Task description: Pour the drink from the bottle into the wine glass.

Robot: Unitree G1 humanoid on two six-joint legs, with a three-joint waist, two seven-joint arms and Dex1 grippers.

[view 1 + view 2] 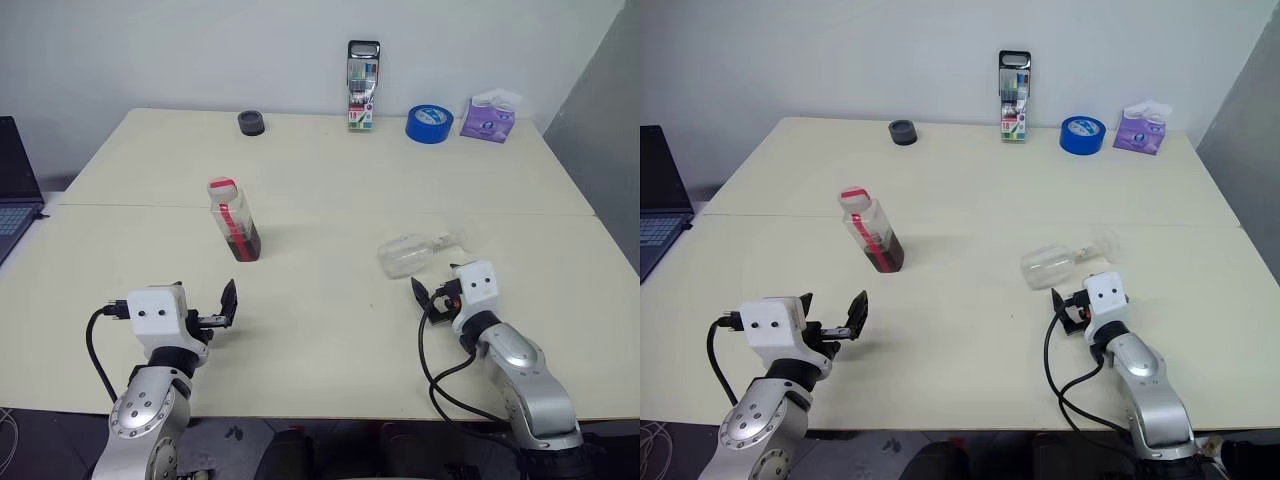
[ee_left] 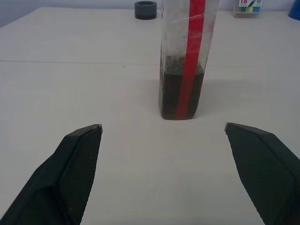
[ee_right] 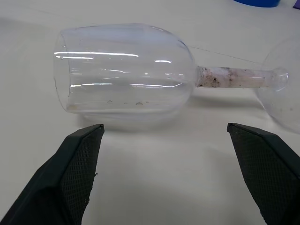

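The bottle has a red-and-white cap and a dark drink in it. Next, my left gripper closes on the clear upper body of the bottle (image 1: 232,217) (image 2: 190,40), below the cap and above the drink.
The bottle (image 1: 234,219) stands upright on the table with its red-and-white cap on and a red label strip down its side. The dark drink (image 2: 181,93) fills its bottom part. My left gripper (image 1: 222,308) is open near the front edge, short of the bottle and apart from it. The wine glass (image 1: 408,253) lies on its side, bowl toward the left, stem and foot (image 3: 281,93) toward the right. My right gripper (image 1: 432,298) is open just in front of the bowl (image 3: 124,72), not touching it.
Along the far edge of the table (image 1: 330,330) sit a roll of black tape (image 1: 251,122), a pack of markers (image 1: 362,85), a roll of blue tape (image 1: 429,123) and a purple tissue pack (image 1: 488,117). A laptop (image 1: 12,195) is at the left.
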